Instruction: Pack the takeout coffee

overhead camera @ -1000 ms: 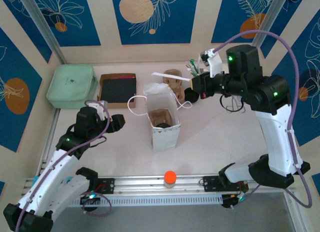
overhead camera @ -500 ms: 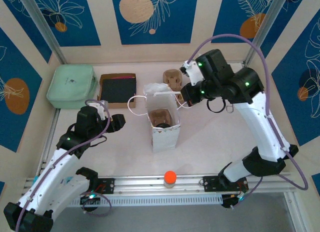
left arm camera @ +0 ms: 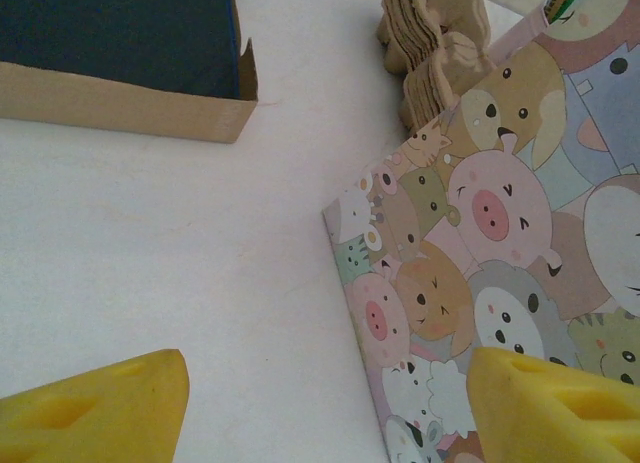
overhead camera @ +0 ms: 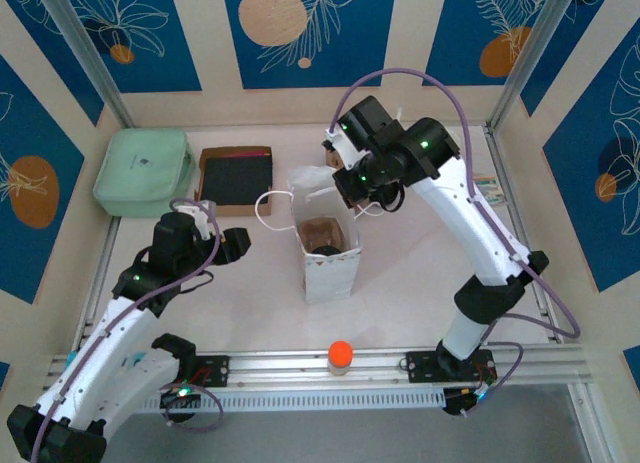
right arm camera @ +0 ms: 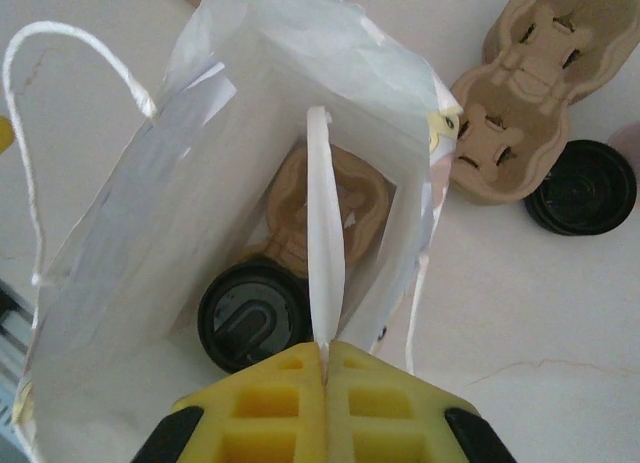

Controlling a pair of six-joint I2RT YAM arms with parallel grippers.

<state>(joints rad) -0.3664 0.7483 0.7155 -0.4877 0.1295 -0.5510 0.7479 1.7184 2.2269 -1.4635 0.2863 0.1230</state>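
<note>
Next, my right gripper releases the white wrapped straw, now at the bag's opening, on the brown pulp carrier point(right arm camera: 312, 273), there beside the black lid inside the bag.
The takeout coffee point(right arm camera: 255, 316) shows its round black lid deep inside the open white paper bag point(right arm camera: 250, 103), next to a brown pulp carrier point(right arm camera: 335, 198). From above, the lid point(overhead camera: 325, 249) is a dark spot in the bag point(overhead camera: 328, 273). My right gripper point(right arm camera: 325, 368) hangs over the bag mouth, shut on a white wrapped straw point(right arm camera: 325, 223); in the top view this gripper point(overhead camera: 347, 188) is at the bag's far edge. My left gripper point(left arm camera: 325, 423) is open, low beside the bag's cartoon-animal side point(left arm camera: 480, 263), not touching it; from above this gripper point(overhead camera: 235, 245) is left of the bag.
A second pulp carrier point(right arm camera: 525, 83) and a black lid point(right arm camera: 580, 188) lie on the table behind the bag. A brown box with a dark inside point(overhead camera: 235, 176) and a mint green case point(overhead camera: 145, 170) sit at the back left. An orange-capped object point(overhead camera: 340, 355) stands on the front rail.
My right arm has swung left from the back right to above the bag, keeping the wrapped straw in its gripper. The left arm has not moved.
</note>
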